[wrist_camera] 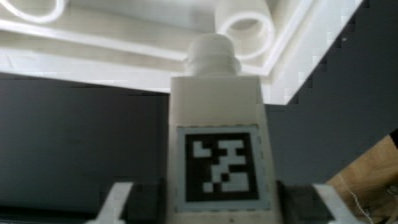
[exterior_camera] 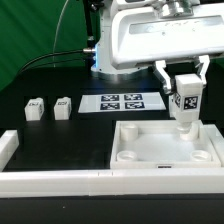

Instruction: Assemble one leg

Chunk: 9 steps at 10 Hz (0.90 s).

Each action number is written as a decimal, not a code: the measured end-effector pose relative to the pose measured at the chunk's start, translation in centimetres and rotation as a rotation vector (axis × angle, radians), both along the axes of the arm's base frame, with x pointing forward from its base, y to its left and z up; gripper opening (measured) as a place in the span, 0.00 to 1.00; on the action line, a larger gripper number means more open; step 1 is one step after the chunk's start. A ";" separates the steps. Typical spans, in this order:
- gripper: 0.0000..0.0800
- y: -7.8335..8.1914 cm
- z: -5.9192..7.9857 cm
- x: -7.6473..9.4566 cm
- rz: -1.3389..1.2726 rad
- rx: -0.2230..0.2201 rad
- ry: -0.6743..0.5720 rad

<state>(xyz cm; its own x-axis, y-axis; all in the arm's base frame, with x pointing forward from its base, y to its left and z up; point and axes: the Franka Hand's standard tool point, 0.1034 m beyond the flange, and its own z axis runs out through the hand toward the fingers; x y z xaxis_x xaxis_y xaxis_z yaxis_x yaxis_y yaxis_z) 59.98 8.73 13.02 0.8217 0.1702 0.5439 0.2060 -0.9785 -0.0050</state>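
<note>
Next, I let go of the white leg with my gripper in the panel's corner hole (exterior_camera: 201, 155) (wrist_camera: 251, 33) by the front rail, the one farthest from the other legs.
My gripper (exterior_camera: 186, 88) is shut on a white leg (exterior_camera: 186, 103) with a black-and-white tag and holds it upright over the near right corner of the large white panel (exterior_camera: 165, 150). In the wrist view the leg (wrist_camera: 222, 140) fills the middle between my two fingers (wrist_camera: 125, 200), and its round peg end sits next to a round corner hole (wrist_camera: 249, 35) of the panel (wrist_camera: 107, 50). I cannot tell whether the peg touches the panel. Two more legs (exterior_camera: 35, 108) (exterior_camera: 63, 106) lie on the table at the exterior view's left.
The marker board (exterior_camera: 121, 102) lies flat behind the panel. A white rail (exterior_camera: 50, 182) runs along the front, with a raised end (exterior_camera: 6, 147) at the exterior view's left. The robot's white body (exterior_camera: 150, 35) stands at the back.
</note>
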 end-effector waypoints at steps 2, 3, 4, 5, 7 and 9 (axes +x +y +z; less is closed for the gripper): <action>0.37 0.2 -0.3 0.9 0.002 0.003 -0.001; 0.37 0.4 -0.8 1.2 0.002 0.006 -0.003; 0.37 0.7 -1.6 1.1 0.006 0.009 0.003; 0.37 1.1 -2.2 1.0 0.011 0.010 0.005; 0.37 1.7 -3.1 0.6 0.019 0.011 0.015; 0.37 1.9 -3.6 0.7 0.020 0.013 0.014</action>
